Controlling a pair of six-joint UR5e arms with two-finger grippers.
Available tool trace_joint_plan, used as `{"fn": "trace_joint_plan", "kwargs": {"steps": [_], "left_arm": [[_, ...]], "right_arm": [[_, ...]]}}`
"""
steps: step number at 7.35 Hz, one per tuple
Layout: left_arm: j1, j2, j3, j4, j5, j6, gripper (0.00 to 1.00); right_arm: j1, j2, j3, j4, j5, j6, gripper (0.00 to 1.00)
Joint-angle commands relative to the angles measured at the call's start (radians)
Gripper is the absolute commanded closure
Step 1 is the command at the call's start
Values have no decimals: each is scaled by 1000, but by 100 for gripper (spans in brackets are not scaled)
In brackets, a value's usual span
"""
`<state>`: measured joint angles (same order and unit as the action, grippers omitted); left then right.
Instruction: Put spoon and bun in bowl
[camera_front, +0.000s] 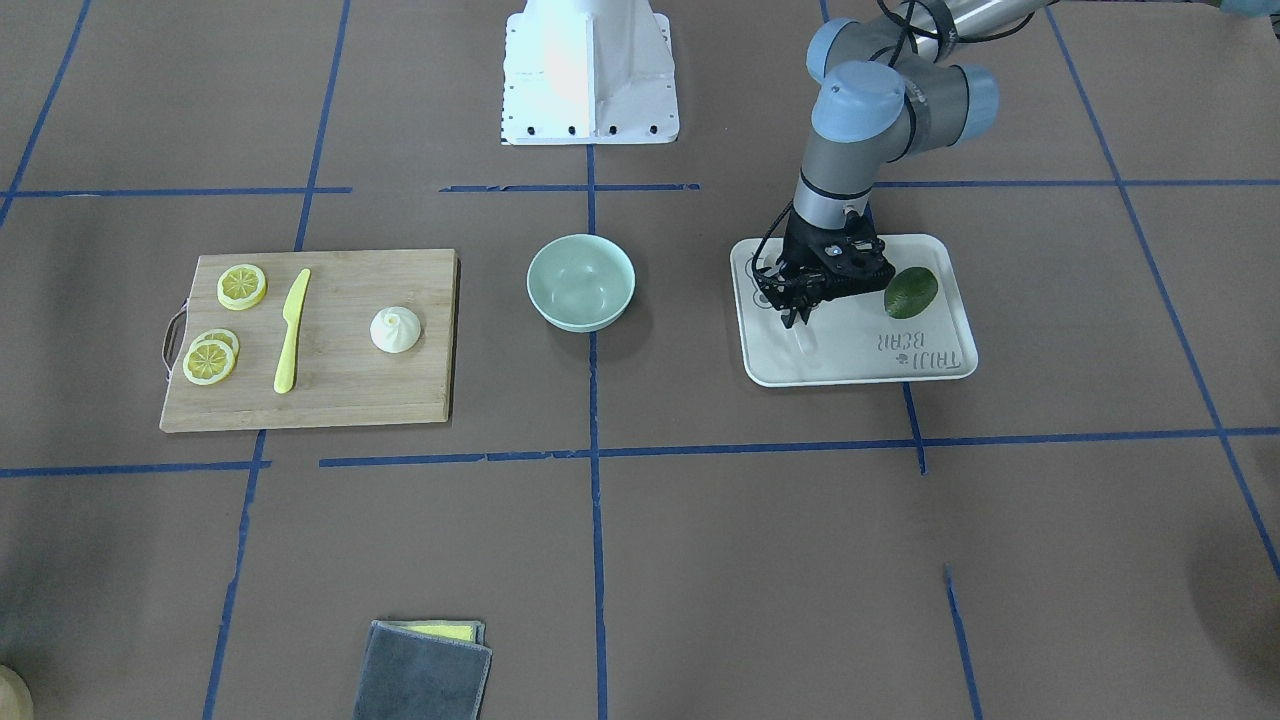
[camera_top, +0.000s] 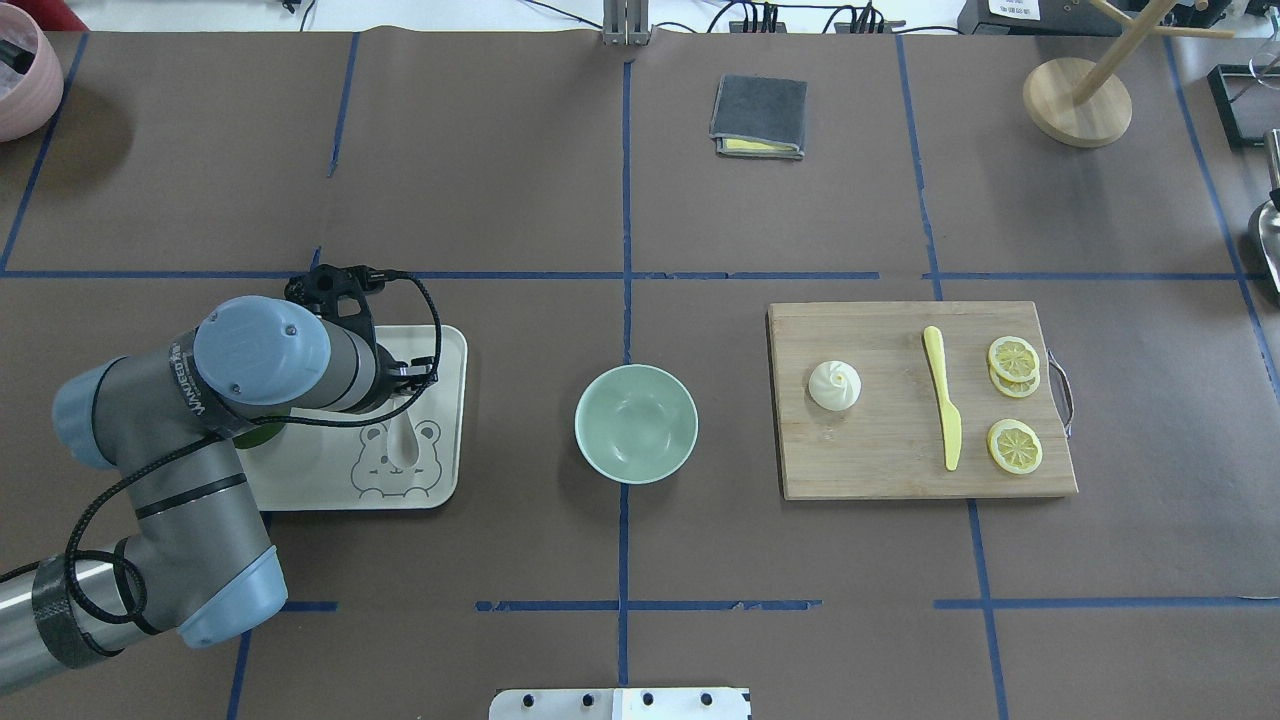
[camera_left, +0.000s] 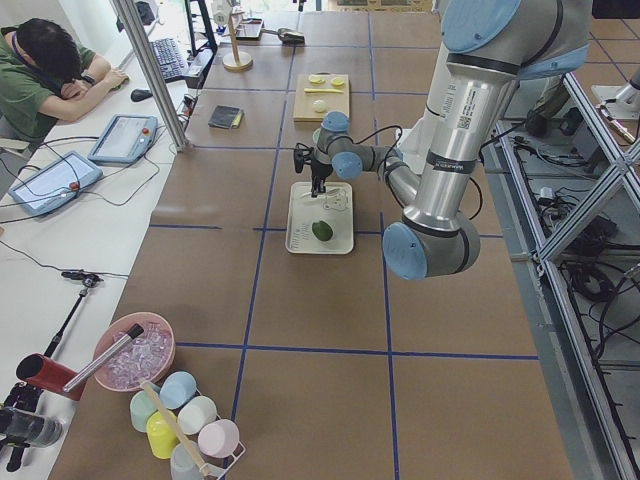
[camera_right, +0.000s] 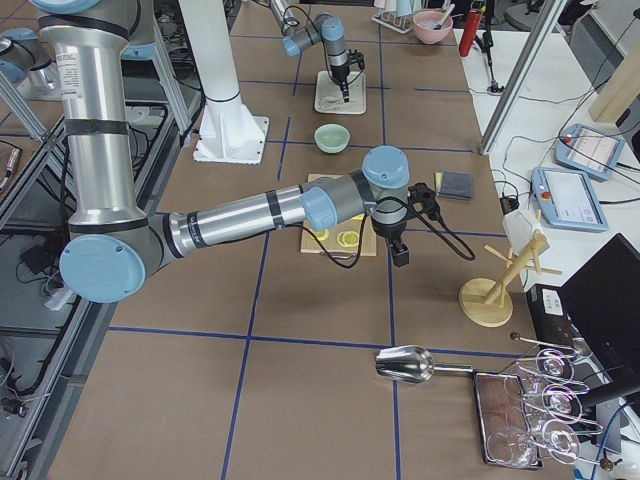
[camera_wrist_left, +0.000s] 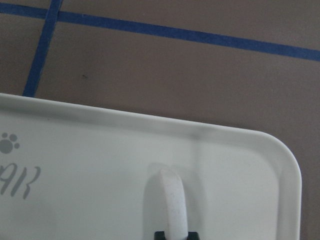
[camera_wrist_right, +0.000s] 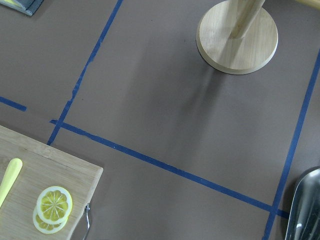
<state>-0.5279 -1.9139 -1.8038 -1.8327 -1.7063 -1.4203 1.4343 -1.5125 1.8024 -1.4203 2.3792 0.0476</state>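
Observation:
Next, I release the off-white spoon from my left gripper in the mint-green bowl, so it leans on the near rim (camera_front: 599, 305) facing the tray.
The off-white spoon (camera_wrist_left: 172, 205) lies on the white bear tray (camera_front: 900, 350), its scoop showing in the overhead view (camera_top: 403, 440). My left gripper (camera_front: 795, 315) is down on the tray with its fingertips (camera_wrist_left: 160, 235) tight on either side of the spoon's handle. The empty mint-green bowl (camera_front: 581, 283) (camera_top: 636, 423) stands at the table's middle. The white bun (camera_front: 396, 330) (camera_top: 834, 385) sits on the wooden cutting board (camera_front: 340, 390). My right gripper (camera_right: 400, 255) hangs past the board's far side, and I cannot tell whether it is open or shut.
A dark green fruit (camera_front: 911, 291) lies on the tray beside my left gripper. A yellow knife (camera_front: 291, 330) and lemon slices (camera_front: 242, 286) share the board. A folded grey cloth (camera_top: 759, 117), a wooden stand (camera_top: 1077, 100) and a metal scoop (camera_right: 405, 365) lie further off.

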Motion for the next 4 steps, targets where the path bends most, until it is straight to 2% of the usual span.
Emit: {"fn": "trace_joint_plan", "kwargs": {"steps": [1,2,4], "left_arm": [[-1,-66,-25,9,2,-153,100],[5,-129,-3,15,49,-274,100],[26,-286,65,125,105,-409,100]], "right_arm": [[0,0,0,0,0,0,0],[0,-2,0,0,0,2,0],[0,-2,0,0,2,3,0]]}}
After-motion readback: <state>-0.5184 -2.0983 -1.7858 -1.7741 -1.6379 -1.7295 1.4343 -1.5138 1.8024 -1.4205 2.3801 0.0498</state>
